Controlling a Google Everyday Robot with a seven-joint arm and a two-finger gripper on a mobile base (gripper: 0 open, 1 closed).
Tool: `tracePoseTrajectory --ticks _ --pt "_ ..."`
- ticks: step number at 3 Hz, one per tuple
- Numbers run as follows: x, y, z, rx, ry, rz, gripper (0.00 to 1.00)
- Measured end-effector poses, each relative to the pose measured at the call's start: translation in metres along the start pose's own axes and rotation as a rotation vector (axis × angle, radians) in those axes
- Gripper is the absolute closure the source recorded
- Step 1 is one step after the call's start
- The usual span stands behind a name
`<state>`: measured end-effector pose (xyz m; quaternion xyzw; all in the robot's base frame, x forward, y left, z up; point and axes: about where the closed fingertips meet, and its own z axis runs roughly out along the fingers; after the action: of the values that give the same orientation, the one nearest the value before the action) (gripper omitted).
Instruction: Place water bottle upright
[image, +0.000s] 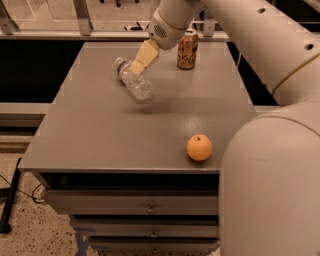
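The robot's gripper will close on the upper body (127, 73) of the water bottle, just under the bottle's neck, because the bottle has to stand upright.
The water bottle (135, 82) is clear ribbed plastic and lies on its side on the grey table (100, 135), at the far left of middle. Its capped end (120, 62) points to the far left. My gripper (137, 65) comes down from the upper right and sits right over the bottle's neck end. Whether it touches the bottle cannot be told.
A gold-brown soda can (187, 49) stands upright at the table's far edge, just right of the gripper. An orange (199, 147) sits near the front right edge. My arm (270, 165) fills the right foreground. Drawers (150, 207) are below the tabletop.
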<state>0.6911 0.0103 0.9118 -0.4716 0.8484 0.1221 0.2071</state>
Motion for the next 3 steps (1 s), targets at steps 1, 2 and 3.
tracePoseTrajectory --ticks 1,2,3 --pt "-0.017 -0.002 0.035 -0.014 0.011 0.038 0.0" --pt "-0.026 -0.006 0.062 -0.013 0.033 0.093 0.0" --pt "-0.038 -0.009 0.078 -0.006 0.06 0.145 0.0"
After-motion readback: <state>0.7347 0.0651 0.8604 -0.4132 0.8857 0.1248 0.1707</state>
